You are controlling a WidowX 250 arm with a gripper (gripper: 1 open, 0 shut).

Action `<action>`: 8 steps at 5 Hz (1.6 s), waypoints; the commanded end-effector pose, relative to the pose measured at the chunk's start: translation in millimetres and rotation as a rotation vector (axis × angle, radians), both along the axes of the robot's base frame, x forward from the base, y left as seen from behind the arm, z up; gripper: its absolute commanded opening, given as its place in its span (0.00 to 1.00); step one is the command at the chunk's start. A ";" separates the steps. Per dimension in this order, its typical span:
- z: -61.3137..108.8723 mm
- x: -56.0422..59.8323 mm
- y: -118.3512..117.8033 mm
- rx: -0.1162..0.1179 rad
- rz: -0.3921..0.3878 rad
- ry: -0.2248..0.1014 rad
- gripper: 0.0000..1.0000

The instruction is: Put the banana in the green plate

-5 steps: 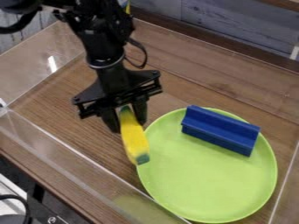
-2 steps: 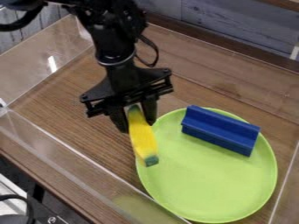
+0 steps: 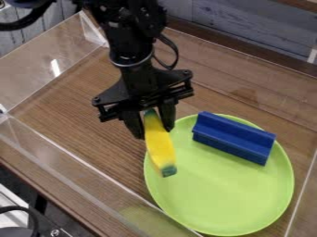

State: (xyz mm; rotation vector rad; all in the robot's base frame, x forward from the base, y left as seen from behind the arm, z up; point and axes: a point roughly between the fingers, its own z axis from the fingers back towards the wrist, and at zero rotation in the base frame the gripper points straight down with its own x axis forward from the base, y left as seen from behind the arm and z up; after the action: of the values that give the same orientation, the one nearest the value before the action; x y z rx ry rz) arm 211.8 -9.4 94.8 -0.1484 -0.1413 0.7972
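Note:
The robot's gripper will release the banana on the near half of the green plate point(image 3: 221, 196), in front of the blue block.
The banana point(image 3: 160, 145) is yellow with a dark greenish tip and hangs tilted, its lower end over the left part of the green plate point(image 3: 235, 199). My gripper point(image 3: 147, 118) points down and is shut on the banana's upper end. Whether the banana's tip touches the plate I cannot tell. The black arm rises from the gripper toward the top of the view.
A blue rectangular block point(image 3: 234, 136) lies on the plate's far side, right of the gripper. A clear plastic wall point(image 3: 62, 176) runs along the near and left edges of the wooden table point(image 3: 69, 102).
The gripper has carried the banana to the right, from the plate's left rim to a spot over the plate. The blue block has not moved.

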 end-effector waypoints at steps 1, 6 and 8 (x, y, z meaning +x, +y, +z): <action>16.2 8.5 -5.2 0.007 -0.018 -0.055 0.00; 26.5 5.5 -27.8 0.026 -0.061 -0.071 0.00; 26.6 4.9 -40.1 0.037 -0.069 -0.085 0.00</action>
State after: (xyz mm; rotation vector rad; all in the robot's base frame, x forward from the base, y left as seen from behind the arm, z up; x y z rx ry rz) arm 207.5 -47.0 107.0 -0.1211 -0.1775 0.7289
